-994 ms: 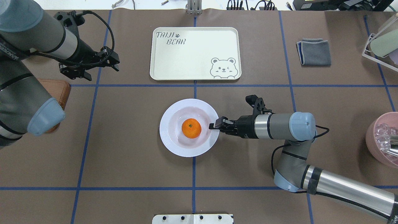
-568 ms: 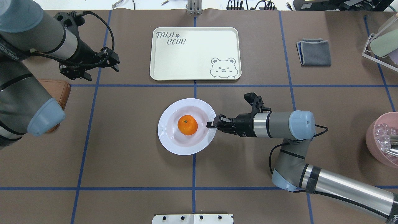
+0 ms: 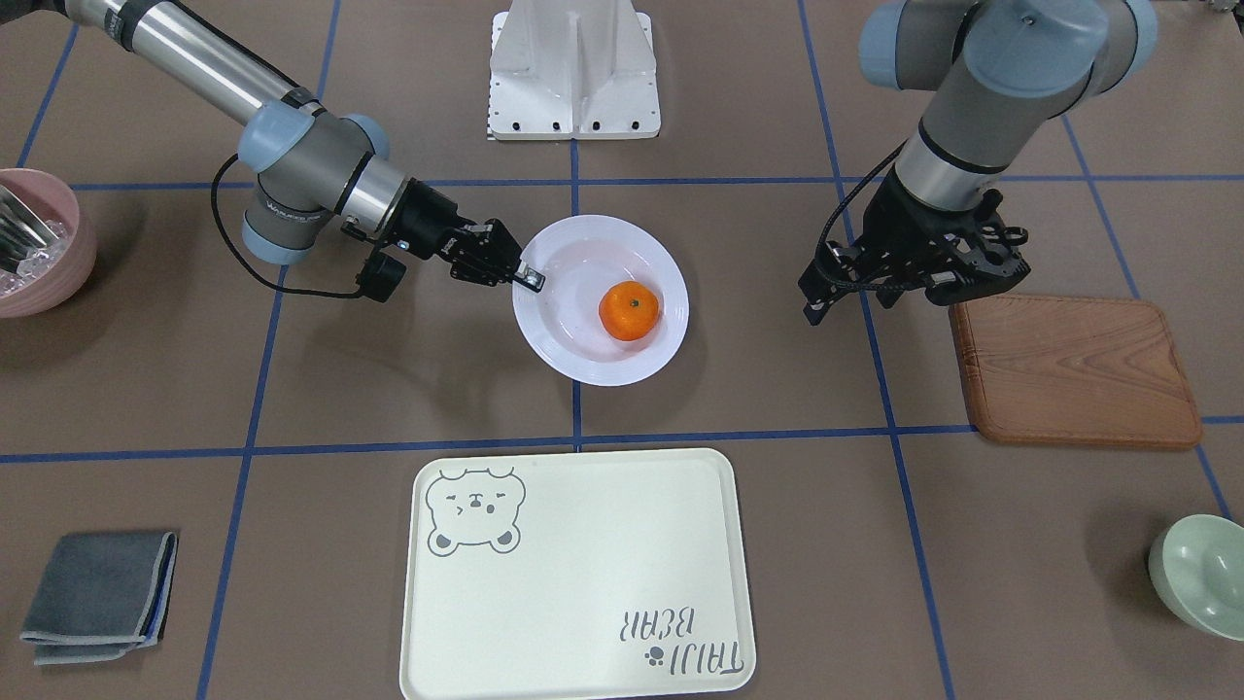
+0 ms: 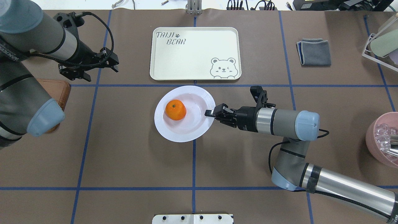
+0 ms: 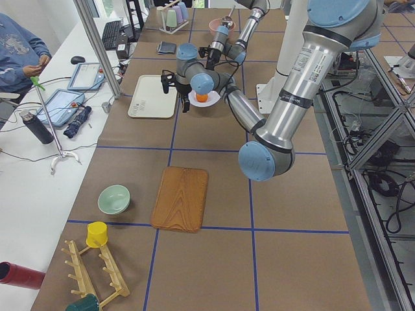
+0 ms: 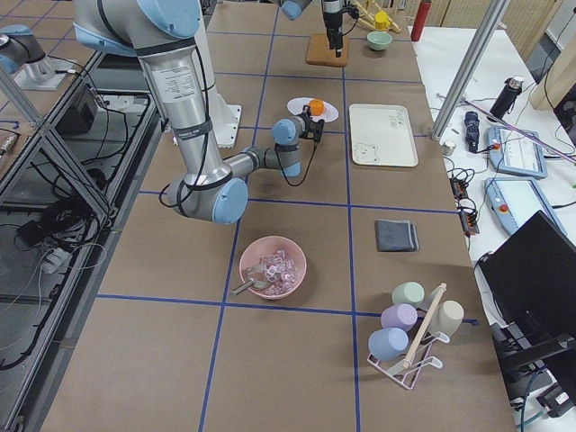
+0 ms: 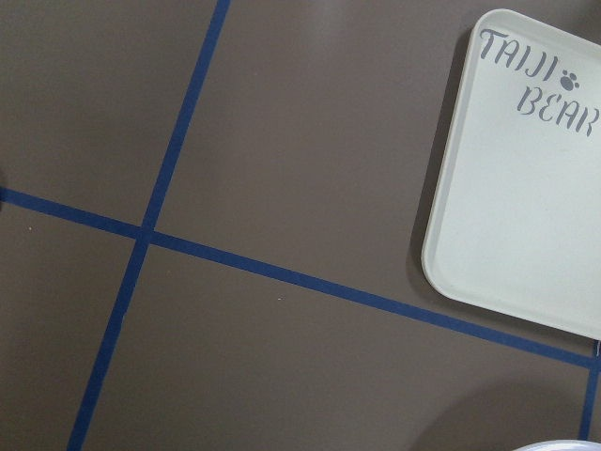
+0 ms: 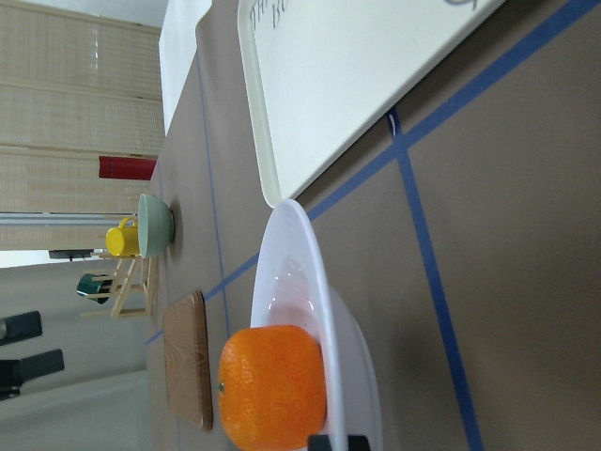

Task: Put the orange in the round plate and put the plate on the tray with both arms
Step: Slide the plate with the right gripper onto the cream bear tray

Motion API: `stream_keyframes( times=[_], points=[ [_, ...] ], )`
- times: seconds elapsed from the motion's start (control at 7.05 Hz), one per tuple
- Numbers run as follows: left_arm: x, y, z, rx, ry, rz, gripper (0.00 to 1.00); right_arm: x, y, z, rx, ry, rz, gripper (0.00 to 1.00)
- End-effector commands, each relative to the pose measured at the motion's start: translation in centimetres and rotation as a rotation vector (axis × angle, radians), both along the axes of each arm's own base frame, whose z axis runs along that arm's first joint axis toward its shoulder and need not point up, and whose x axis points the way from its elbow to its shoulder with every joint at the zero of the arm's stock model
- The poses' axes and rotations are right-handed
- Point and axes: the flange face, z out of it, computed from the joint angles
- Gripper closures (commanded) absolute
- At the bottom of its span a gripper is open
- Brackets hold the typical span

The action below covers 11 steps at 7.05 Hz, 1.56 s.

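Note:
The robot's right gripper needs to set the round plate down on the cream tray (image 3: 586,562) (image 8: 361,19) between the bear drawing and the lettering.
The round white plate (image 4: 186,132) sits just in front of the tray's near edge, and my right gripper (image 4: 210,112) is shut on its right rim. The orange (image 4: 175,109) lies in the plate, toward the left side of its hollow. The cream tray (image 4: 194,53) with the bear drawing lies flat behind the plate. In the front-facing view the plate (image 3: 583,367), orange (image 3: 628,310) and right gripper (image 3: 530,280) show the same hold. My left gripper (image 4: 101,71) hovers open far to the left of the tray, holding nothing. The right wrist view shows the orange (image 8: 272,385) in the plate (image 8: 310,272).
A brown wooden board (image 3: 1069,369) lies under the left arm's side. A folded grey cloth (image 4: 314,52) lies right of the tray. A pink bowl (image 4: 384,138) and a cup rack (image 4: 381,43) stand at the right edge, and a pale green bowl (image 3: 1200,574) sits far left.
My right gripper has carried the plate toward the tray and slightly left. The orange has rolled from the plate's middle to its left side. The left arm has barely moved.

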Motion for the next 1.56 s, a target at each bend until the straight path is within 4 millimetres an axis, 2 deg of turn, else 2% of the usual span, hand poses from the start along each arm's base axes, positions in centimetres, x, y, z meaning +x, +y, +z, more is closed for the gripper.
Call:
stream_keyframes(
  times=[0.0,0.14,0.28,0.43,0.57,0.85,1.14,1.42],
  points=[
    [-0.2,-0.1,0.0,0.0,0.0,-0.004,0.03,0.5,-1.2,-0.8,-0.094,-0.085,0.117,1.0],
    [-0.4,0.0,-0.1,0.002,0.002,-0.005,0.03,0.3,-2.3,-1.5,-0.166,-0.128,0.194,1.0],
    [-0.8,0.5,-0.1,0.001,0.001,-0.005,0.03,-1.2,-3.9,-1.7,-0.193,-0.116,0.234,1.0],
    [-1.0,0.8,0.5,-0.004,-0.005,-0.006,0.03,-3.7,-6.9,-2.9,-0.242,-0.039,0.33,1.0],
    [-1.3,0.9,0.7,-0.004,-0.008,-0.009,0.03,-5.6,-10.1,-5.3,-0.293,0.035,0.399,1.0],
    [-1.6,1.1,1.1,-0.006,-0.01,-0.012,0.03,-6.2,-15.4,-2.9,-0.428,0.102,0.464,1.0],
    [-2.0,1.4,0.5,0.005,-0.002,-0.015,0.03,-7.2,-17.9,-3.4,-0.544,0.171,0.502,1.0],
    [-2.0,1.3,0.5,0.005,-0.002,-0.017,0.03,-7.7,-17.4,-3.8,-0.546,0.167,0.491,1.0]
  ],
)
